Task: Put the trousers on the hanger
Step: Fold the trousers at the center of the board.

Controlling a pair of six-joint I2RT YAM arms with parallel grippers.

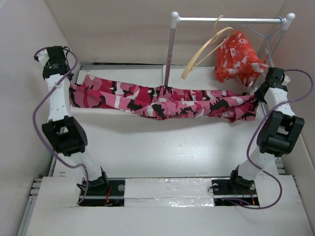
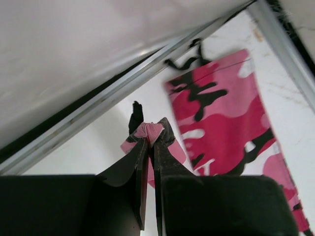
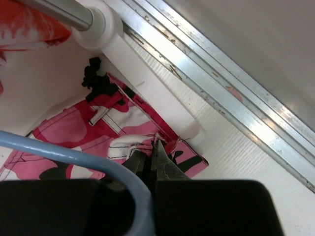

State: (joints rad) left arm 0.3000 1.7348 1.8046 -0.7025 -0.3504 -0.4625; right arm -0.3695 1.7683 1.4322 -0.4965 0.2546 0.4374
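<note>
My left gripper will release the loose cuff of the trousers on the table [image 1: 92, 108] [image 2: 146, 137] along the front edge of the flat leg. The held leg still hangs stretched above the table.
The camouflage trousers [image 1: 162, 101] stretch in a long band between my two grippers, with one leg flat on the table and the other held up above it. My left gripper [image 1: 73, 89] is shut on their left end; in the left wrist view the jaws pinch a fold of pink fabric [image 2: 149, 132]. My right gripper [image 1: 257, 100] is shut on their right end; in the right wrist view the jaws pinch the hem [image 3: 156, 145]. The tan wooden hanger [image 1: 205, 49] hangs by its hook from the rail [image 1: 226, 20] at the back, above and behind the trousers, apart from them.
A red-orange garment with white blotches [image 1: 238, 56] hangs on a thin grey-blue wire hanger [image 3: 83, 160] at the rail's right end, close to my right gripper. The rack's post [image 1: 170, 49] stands behind the trousers' middle. Walls close in the table's back and sides.
</note>
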